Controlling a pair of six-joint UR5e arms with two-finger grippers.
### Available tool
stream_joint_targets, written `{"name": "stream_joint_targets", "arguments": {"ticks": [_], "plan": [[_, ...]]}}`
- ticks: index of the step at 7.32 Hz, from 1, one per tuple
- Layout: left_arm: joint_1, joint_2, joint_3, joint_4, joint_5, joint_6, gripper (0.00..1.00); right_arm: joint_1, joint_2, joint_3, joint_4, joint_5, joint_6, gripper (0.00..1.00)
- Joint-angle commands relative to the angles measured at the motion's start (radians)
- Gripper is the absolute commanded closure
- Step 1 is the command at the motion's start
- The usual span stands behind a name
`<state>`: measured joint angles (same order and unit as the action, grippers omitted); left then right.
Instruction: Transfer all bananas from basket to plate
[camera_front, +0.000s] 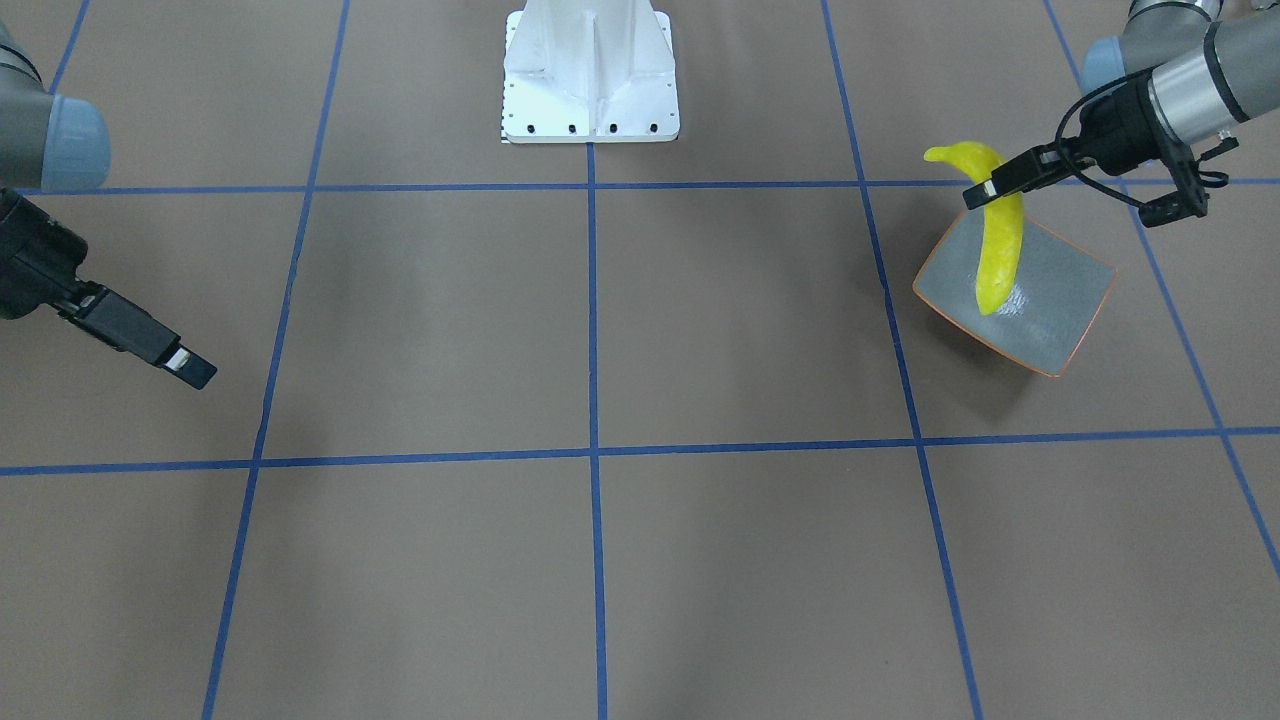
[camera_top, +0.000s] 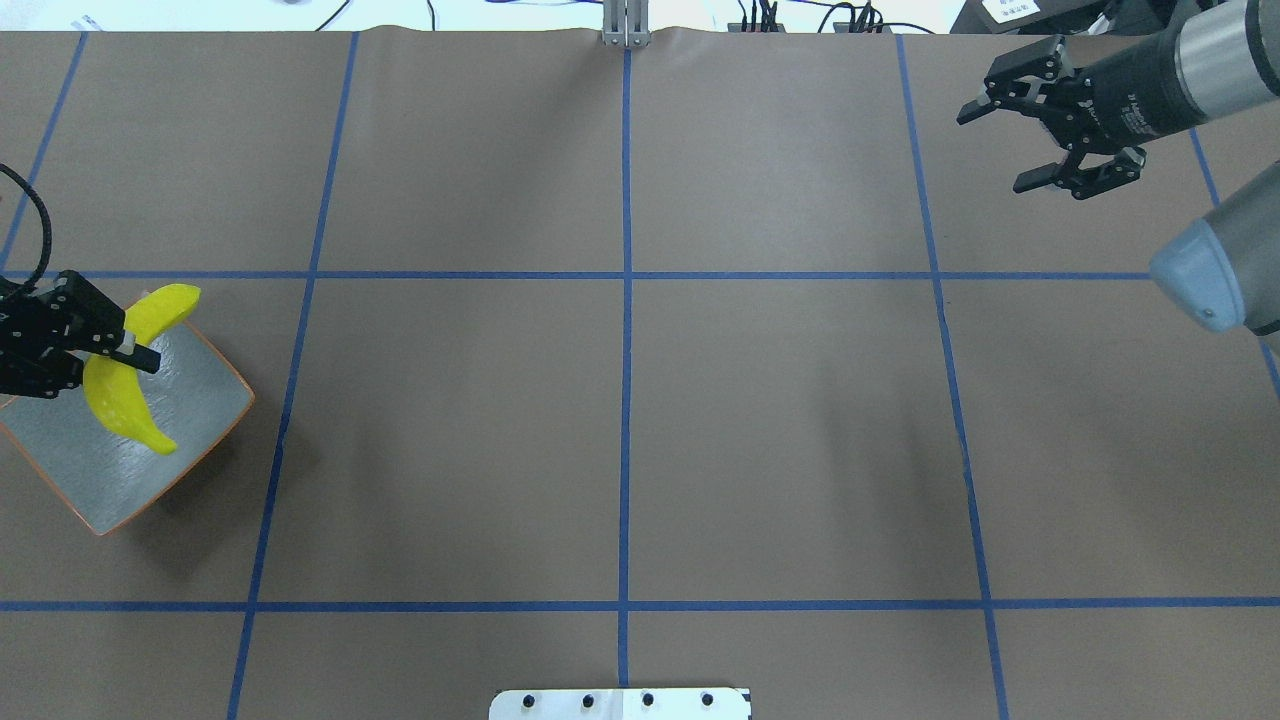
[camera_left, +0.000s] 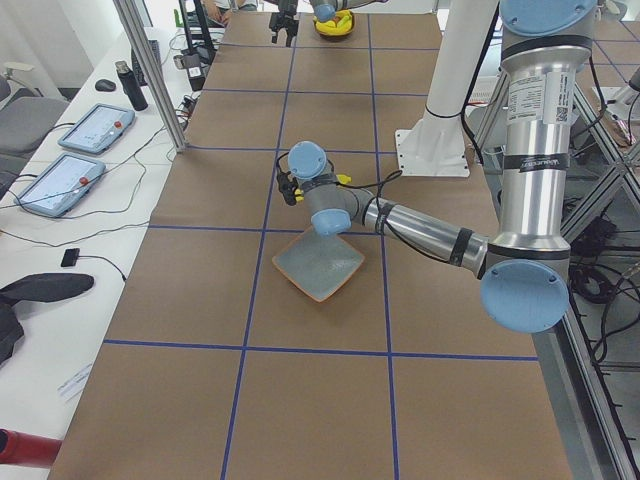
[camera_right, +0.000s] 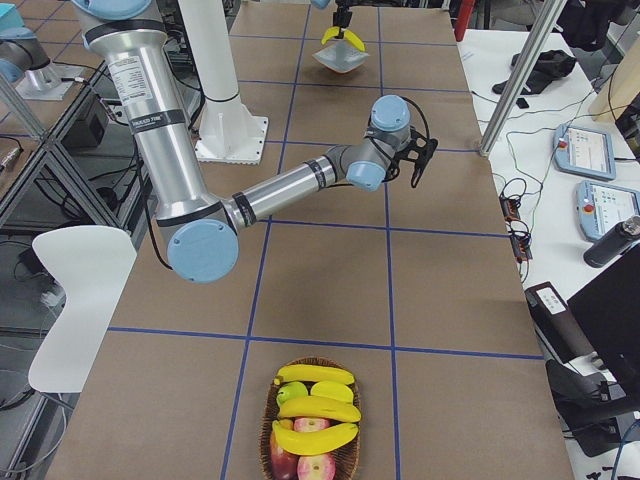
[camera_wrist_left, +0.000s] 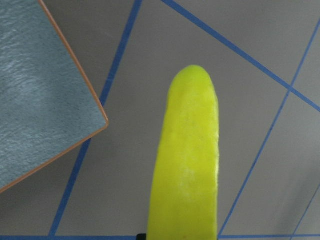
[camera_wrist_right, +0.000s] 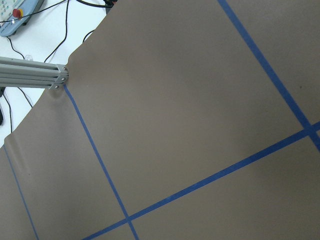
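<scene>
My left gripper will let go of the banana on the middle of the square grey-green plate (camera_front: 1027, 271).
My left gripper (camera_top: 135, 352) is shut on a pale greenish-yellow banana (camera_top: 125, 405) and holds it tilted over the plate (camera_top: 195, 400), a square grey-green dish with an orange rim. The front view shows the banana (camera_front: 1000, 245) with its lower tip down at the plate (camera_front: 1060, 300) and its upper end past the plate's edge. The left wrist view shows the banana (camera_wrist_left: 190, 160) and a plate corner (camera_wrist_left: 40, 90). The basket (camera_right: 310, 420) stands at the table's far right end with three yellow bananas (camera_right: 320, 408) on red and green fruit. My right gripper (camera_top: 995, 150) hangs open and empty, far from both.
The white robot base (camera_front: 590, 80) stands at the table's middle edge. Blue tape lines grid the brown table. An aluminium post (camera_left: 150, 70) and tablets (camera_left: 95, 125) lie off the operators' side. Red and green fruit (camera_right: 300, 462) fill the basket's bottom.
</scene>
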<state>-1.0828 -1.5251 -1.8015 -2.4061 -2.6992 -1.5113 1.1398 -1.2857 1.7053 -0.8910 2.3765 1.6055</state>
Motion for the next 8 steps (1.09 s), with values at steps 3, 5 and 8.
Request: {"name": "stream_joint_targets", "arguments": {"ticks": [3, 5, 8], "plan": [[-0.008, 0.054, 0.080, -0.001, 0.001, 0.221, 1.00, 0.072, -0.105, 0.005, -0.032, 0.007, -0.194, 0.00], [-0.002, 0.051, 0.120, -0.001, 0.001, 0.263, 1.00, 0.069, -0.112, 0.010, -0.032, 0.009, -0.197, 0.00], [0.004, 0.039, 0.155, -0.001, 0.010, 0.286, 1.00, 0.072, -0.121, 0.019, -0.034, 0.009, -0.197, 0.00]]}}
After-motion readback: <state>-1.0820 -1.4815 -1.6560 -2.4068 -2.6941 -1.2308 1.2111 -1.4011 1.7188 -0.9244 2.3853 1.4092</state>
